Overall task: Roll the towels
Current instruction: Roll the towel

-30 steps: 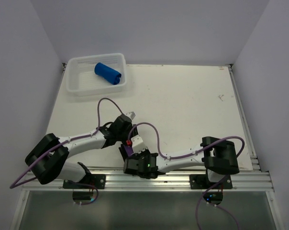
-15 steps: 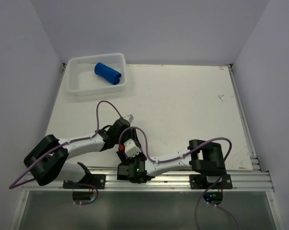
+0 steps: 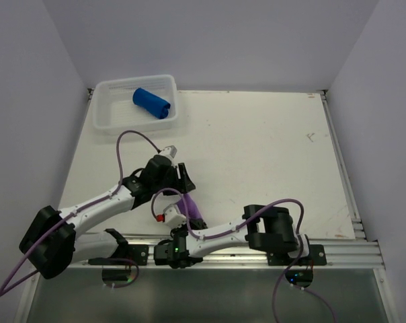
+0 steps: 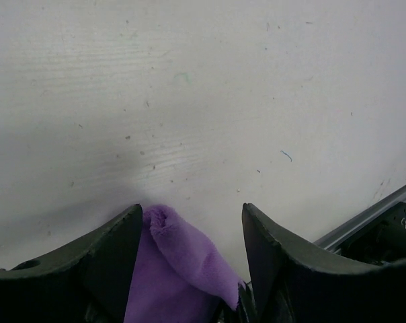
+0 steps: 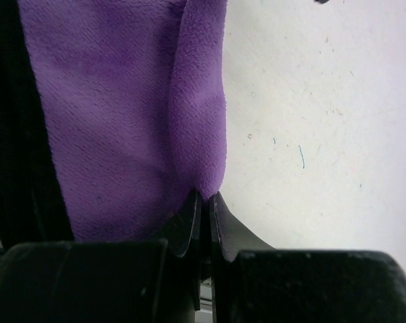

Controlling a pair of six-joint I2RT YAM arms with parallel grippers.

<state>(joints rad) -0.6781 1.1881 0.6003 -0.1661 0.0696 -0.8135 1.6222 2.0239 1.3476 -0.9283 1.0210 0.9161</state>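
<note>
My left gripper is straddling just the far tip of the purple towel's fold, so next I move it closer to my right gripper and pinch the fold's middle [image 3: 192,207].
The light purple towel [image 3: 191,208] lies near the table's front edge, stretched between my two grippers. My left gripper [image 3: 183,188] stands open over its far end. In the left wrist view the purple towel [image 4: 179,259] rests against the left finger [image 4: 102,256], with a gap to the right finger [image 4: 277,252] of the gripper [image 4: 193,219]. My right gripper [image 5: 204,196] is shut on a fold at the purple towel's [image 5: 115,114] near edge; from above the right gripper [image 3: 193,223] is mostly hidden. The royal blue towel [image 3: 151,103] lies rolled in the basket.
The white mesh basket [image 3: 109,122] stands at the far left corner. The aluminium rail [image 3: 257,252] runs along the front edge, just behind my right wrist. Purple cables [image 3: 132,138] loop above both arms.
My left gripper has opened and drawn back toward the far left. The right arm has swung left along the front edge. The purple towel now shows between the two grippers.
</note>
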